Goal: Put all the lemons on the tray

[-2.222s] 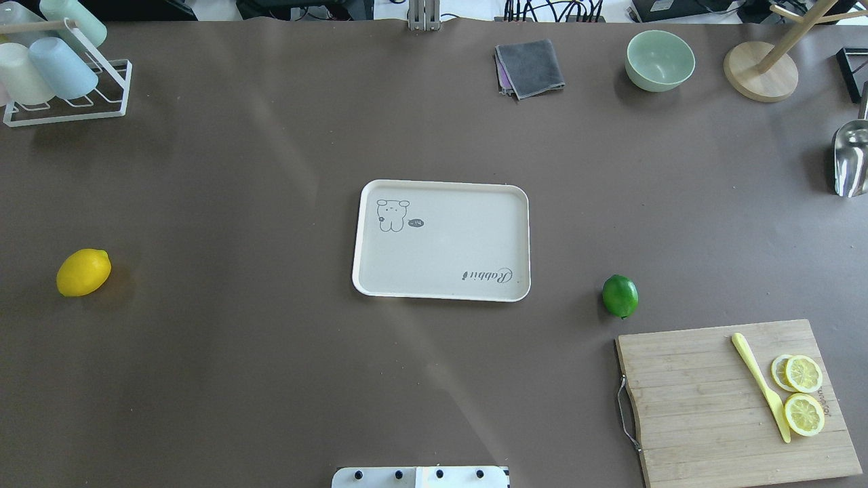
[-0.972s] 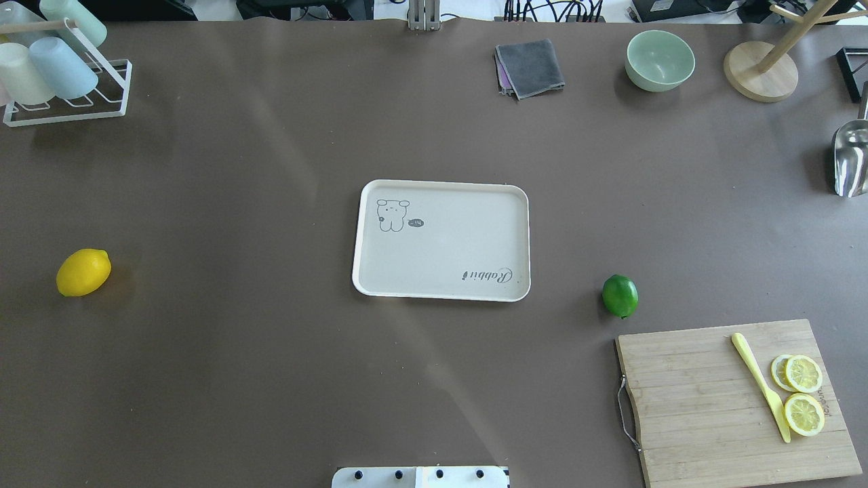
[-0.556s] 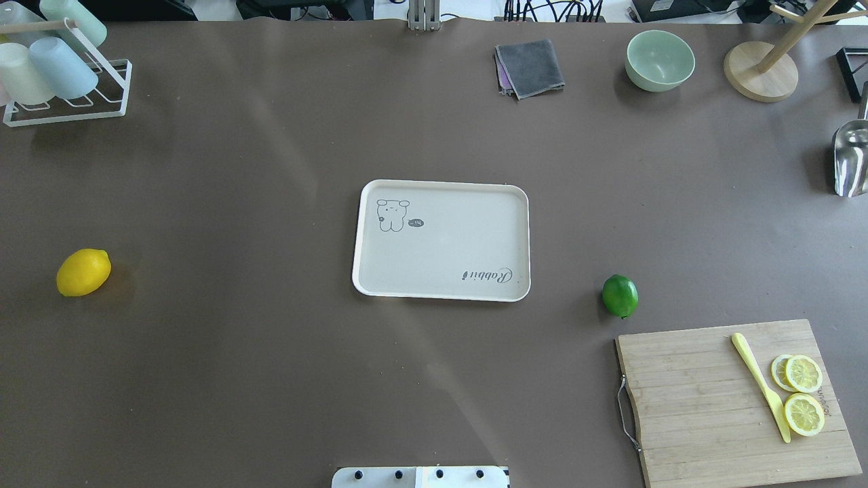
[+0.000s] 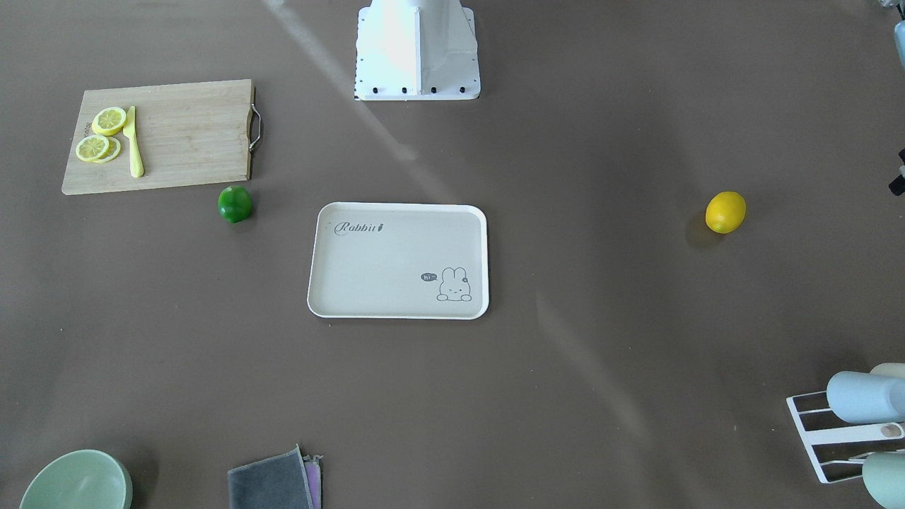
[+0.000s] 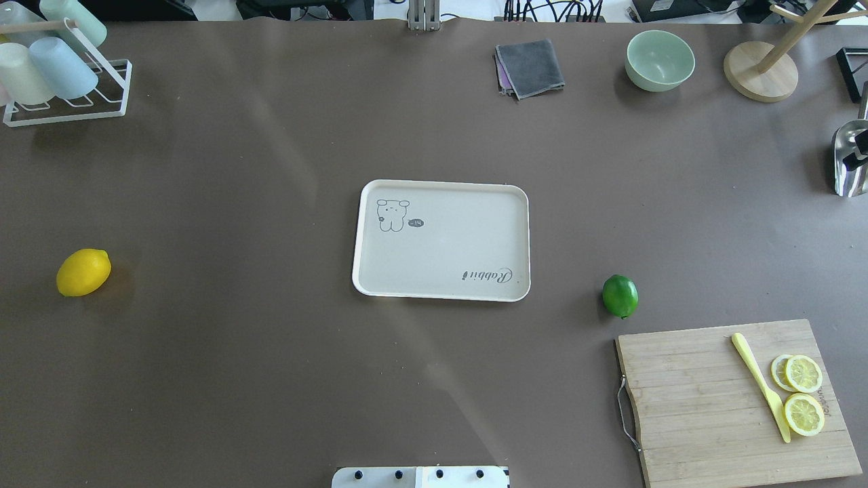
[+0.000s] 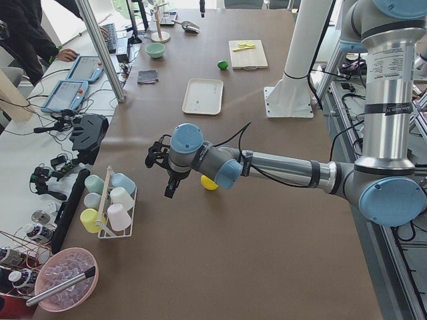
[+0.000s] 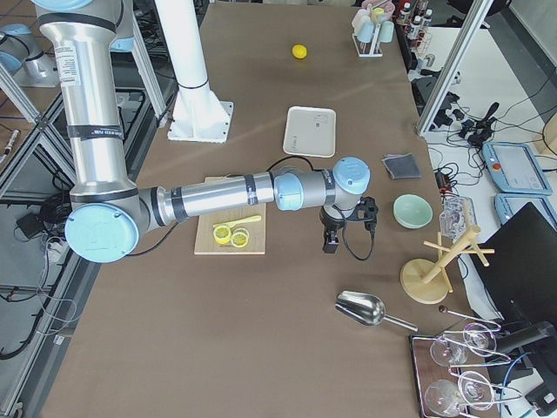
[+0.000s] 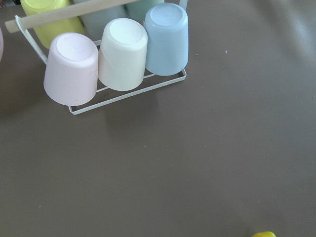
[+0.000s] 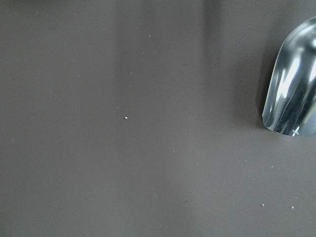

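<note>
The yellow lemon's middle [image 4: 726, 212], near the cup rack, is the next place my left gripper needs to go to and close across the lemon's sides.
The yellow lemon [image 5: 83, 272] lies on the table far left of the tray; it also shows in the front view [image 4: 725, 212]. The green lemon [image 5: 620, 296] lies right of the tray, by the cutting board's corner. The cream tray [image 5: 447, 254] sits in the middle with nothing on it. My left gripper [image 6: 169, 191] hovers between the cup rack and the yellow lemon [image 6: 209, 184]; the lemon's edge shows in the left wrist view [image 8: 264, 234]. My right gripper [image 7: 331, 242] hovers near the metal scoop. Both are open.
A wooden cutting board [image 5: 698, 400] with lemon slices [image 5: 803, 393] and a pale yellow knife [image 5: 759, 386] is at the near right. A cup rack [image 5: 61, 68] stands far left. A green bowl [image 5: 660, 59], grey cloth [image 5: 530, 68], wooden stand [image 5: 759, 71] and scoop [image 5: 847, 169] are far right.
A black part of my right gripper has come into the overhead view at the right edge, over the scoop. The lemons and tray have not moved.
</note>
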Available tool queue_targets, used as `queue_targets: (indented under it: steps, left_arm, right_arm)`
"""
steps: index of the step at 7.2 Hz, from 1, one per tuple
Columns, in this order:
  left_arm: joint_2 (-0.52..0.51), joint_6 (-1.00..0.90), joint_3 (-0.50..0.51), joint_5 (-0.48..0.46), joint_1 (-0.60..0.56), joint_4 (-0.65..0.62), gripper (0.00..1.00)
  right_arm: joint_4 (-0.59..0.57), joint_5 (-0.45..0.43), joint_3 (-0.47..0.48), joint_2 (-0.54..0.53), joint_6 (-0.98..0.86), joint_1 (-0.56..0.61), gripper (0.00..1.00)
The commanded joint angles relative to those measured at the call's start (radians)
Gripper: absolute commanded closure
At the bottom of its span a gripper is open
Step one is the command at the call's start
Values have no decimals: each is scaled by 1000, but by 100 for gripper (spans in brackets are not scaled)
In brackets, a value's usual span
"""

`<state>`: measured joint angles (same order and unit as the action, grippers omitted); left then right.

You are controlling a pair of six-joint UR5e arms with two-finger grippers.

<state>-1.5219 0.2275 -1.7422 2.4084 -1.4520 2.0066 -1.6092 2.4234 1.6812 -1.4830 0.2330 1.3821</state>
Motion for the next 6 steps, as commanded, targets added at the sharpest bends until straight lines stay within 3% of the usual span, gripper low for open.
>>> queue_targets:
  steps: [1, 2, 6]
  left_arm:
    - [14, 172, 6, -12, 109, 157, 1]
    - [44, 243, 7, -38, 171, 264, 2]
    - [69, 245, 10, -196, 411, 464, 2]
  right_arm:
    - [34, 2, 9, -11, 6, -5, 0]
    - [64, 29, 15, -13, 6, -6, 0]
    - [103, 48, 29, -14, 80, -48, 0]
